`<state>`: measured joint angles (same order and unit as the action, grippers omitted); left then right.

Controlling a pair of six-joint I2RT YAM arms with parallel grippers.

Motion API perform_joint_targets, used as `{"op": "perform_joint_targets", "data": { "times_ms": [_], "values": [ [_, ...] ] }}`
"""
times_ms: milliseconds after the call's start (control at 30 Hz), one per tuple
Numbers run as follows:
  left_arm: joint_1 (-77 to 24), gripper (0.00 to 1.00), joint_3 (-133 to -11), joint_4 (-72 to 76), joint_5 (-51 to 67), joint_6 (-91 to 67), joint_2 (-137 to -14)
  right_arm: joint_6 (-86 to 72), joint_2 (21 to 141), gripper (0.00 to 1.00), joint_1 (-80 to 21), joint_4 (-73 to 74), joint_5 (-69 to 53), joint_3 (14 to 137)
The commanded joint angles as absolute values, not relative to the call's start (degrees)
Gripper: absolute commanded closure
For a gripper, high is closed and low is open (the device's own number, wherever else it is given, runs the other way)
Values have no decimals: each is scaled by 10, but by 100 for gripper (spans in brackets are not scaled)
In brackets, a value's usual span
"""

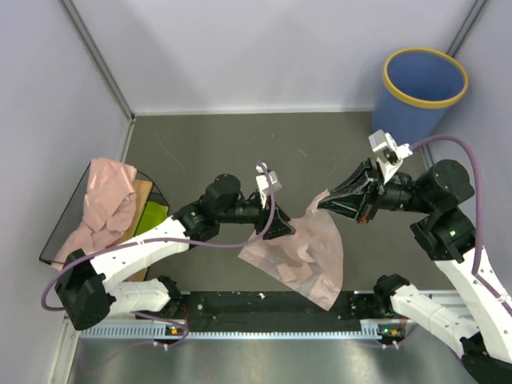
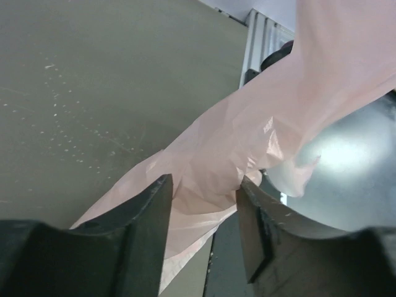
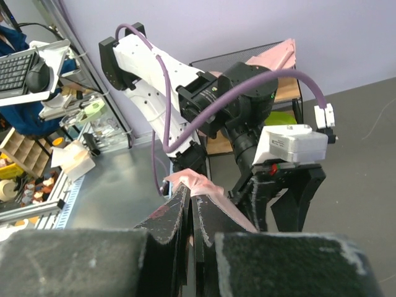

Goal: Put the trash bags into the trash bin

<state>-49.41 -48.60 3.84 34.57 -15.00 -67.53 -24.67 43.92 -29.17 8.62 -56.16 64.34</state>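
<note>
The trash bag is hanging by its corner from the robot's right gripper, so next the left gripper pinches the bag's loose fold (image 2: 207,182) while the right gripper takes the middle of the bag.
One pale pink trash bag (image 1: 304,252) hangs above the table's near middle, its lower part draping toward the front rail. My right gripper (image 1: 322,202) is shut on its top corner; the right wrist view shows pink plastic (image 3: 197,183) bunched at the closed tips (image 3: 190,190). My left gripper (image 1: 284,228) is at the bag's left edge. In the left wrist view its jaws (image 2: 204,185) stand apart with a fold of the bag (image 2: 260,124) between them, not pinched. More pink trash bags (image 1: 108,204) lie heaped at the left. The blue trash bin (image 1: 424,88) with its yellow rim stands at the far right corner.
The heap of bags rests on a black wire rack (image 1: 60,236) left of the table, beside a wooden board (image 1: 141,192) and a green object (image 1: 150,218). A metal rail (image 1: 264,328) runs along the near edge. Grey walls enclose the back and sides.
</note>
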Motion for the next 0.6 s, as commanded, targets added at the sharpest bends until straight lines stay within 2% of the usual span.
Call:
{"op": "perform_joint_targets", "data": {
  "times_ms": [0,67,100,200,433,567],
  "values": [
    [-482,58,-472,30,332,-121,-655,-244,429,100,-298,79,-556,675],
    [-471,71,-472,40,351,-119,-659,-241,430,100,-297,83,-555,675],
    [-467,83,-472,40,367,-117,-661,-240,429,100,-298,85,-554,675],
    [-442,96,-471,54,410,-124,-658,-213,425,100,-294,126,-537,677],
    [-383,98,-483,78,561,-112,-638,-78,430,100,-224,265,-452,700],
    [-382,99,-535,15,584,-107,-647,-34,441,100,-223,311,-286,697]
  ]
}}
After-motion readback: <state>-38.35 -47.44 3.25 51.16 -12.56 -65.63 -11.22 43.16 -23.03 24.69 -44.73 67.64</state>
